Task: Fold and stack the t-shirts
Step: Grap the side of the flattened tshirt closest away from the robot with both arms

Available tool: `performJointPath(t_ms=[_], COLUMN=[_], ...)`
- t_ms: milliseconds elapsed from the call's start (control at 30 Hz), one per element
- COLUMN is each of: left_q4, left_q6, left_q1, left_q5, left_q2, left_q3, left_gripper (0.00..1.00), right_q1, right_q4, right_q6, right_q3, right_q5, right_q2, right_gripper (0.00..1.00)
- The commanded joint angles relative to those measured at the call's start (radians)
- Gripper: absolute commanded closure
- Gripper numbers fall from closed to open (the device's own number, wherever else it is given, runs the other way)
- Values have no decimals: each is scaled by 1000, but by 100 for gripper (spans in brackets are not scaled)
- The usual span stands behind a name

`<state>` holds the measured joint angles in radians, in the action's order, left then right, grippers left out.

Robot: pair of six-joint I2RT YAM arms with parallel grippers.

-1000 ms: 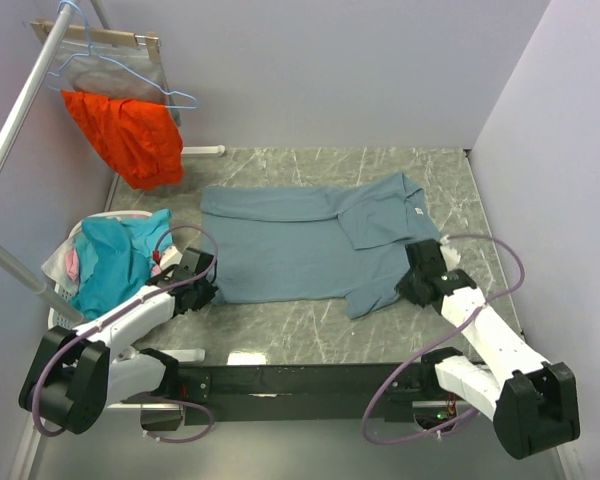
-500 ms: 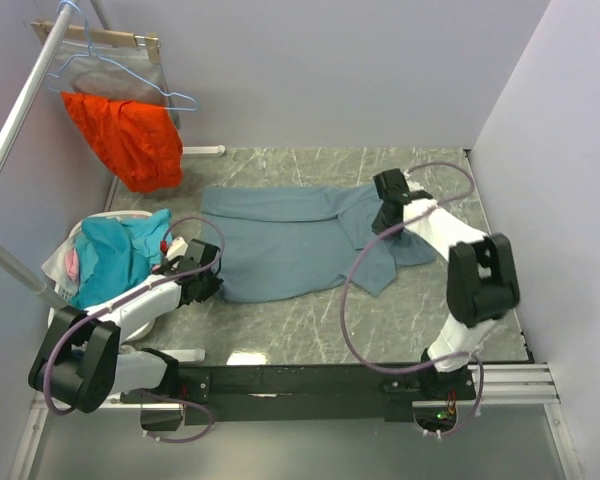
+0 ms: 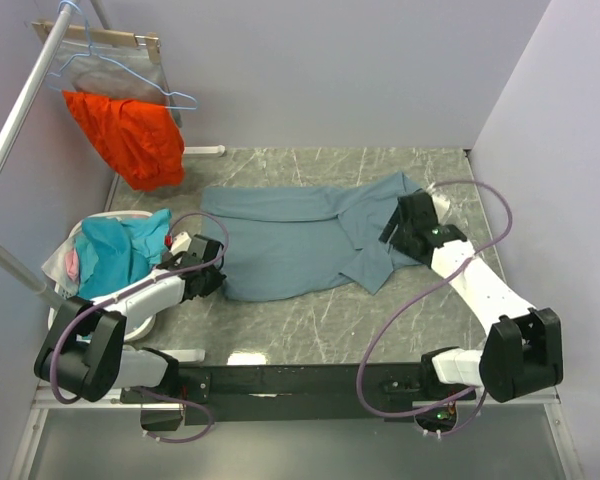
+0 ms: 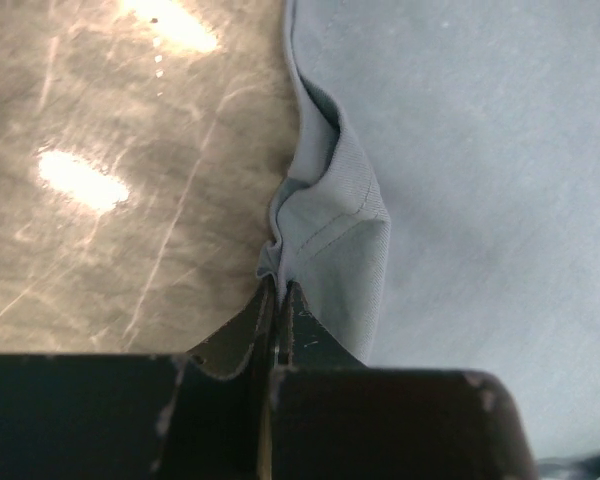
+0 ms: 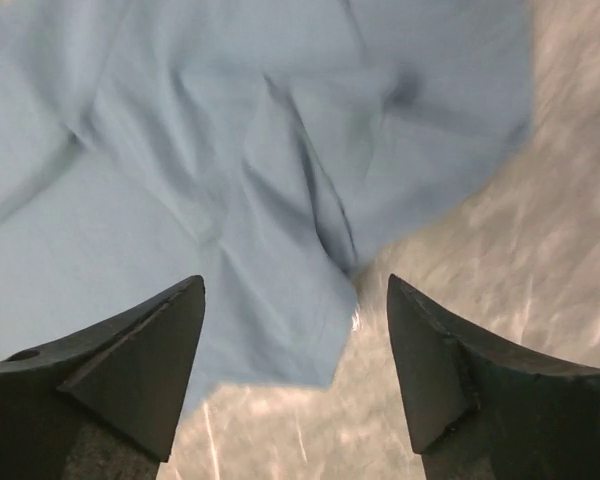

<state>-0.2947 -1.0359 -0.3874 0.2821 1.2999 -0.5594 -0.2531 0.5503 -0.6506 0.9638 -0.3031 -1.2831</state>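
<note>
The near hem will go down from my left gripper on the slate-blue t-shirt [image 3: 214, 241], along its edge facing the white basket.
A slate-blue t-shirt [image 3: 290, 245] lies spread across the middle of the marble table [image 3: 310, 320], its right side rumpled and folded over itself. My left gripper [image 3: 212, 283] is at the shirt's near-left corner. In the left wrist view that gripper [image 4: 278, 292] is shut on a bunched fold of the t-shirt's [image 4: 460, 180] hem. My right gripper [image 3: 402, 226] hovers over the shirt's right side. The right wrist view shows this gripper [image 5: 295, 284] open and empty, with the creased t-shirt [image 5: 180, 150] and bare table [image 5: 500, 270] below.
A white basket [image 3: 92, 221] at the left holds a pile of teal and pink clothes [image 3: 115, 260]. An orange garment [image 3: 130, 135] hangs from a hanger on the rail [image 3: 15, 120] at the back left. Walls close in the back and right.
My right gripper carried the shirt's near-right corner toward the back, then opened and let it go, and now sits slightly nearer. The left gripper kept its hold and shifted a little.
</note>
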Motion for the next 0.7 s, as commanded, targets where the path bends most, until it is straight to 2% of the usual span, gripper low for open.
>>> performJointPath(t_ms=[0,333,533,633,667], left_q4=[-23,-7,-17,-29,-32], left_q6=[37,50,46,45,45], left_q1=[-4,-4,-4,-4,-4], left_q5=[-40,-46,-40,-29,-26], left_q2=[39,39,36,30,29], left_q3=[6,12,13,15,15], left_gripper=[99,99,99,99,99], right_q1=[6,6,6,6,6], right_q4=[-58,-194,-248,-277,-277], right_q6=[-53,-66,-57,-43,-40], right_q3=[-178,-273,-254,-246,-243], right_q5=[143,199,226,231,231], right_q2=[14,-12,-119,-145,-147], right_gripper=[24,29,34,42,48])
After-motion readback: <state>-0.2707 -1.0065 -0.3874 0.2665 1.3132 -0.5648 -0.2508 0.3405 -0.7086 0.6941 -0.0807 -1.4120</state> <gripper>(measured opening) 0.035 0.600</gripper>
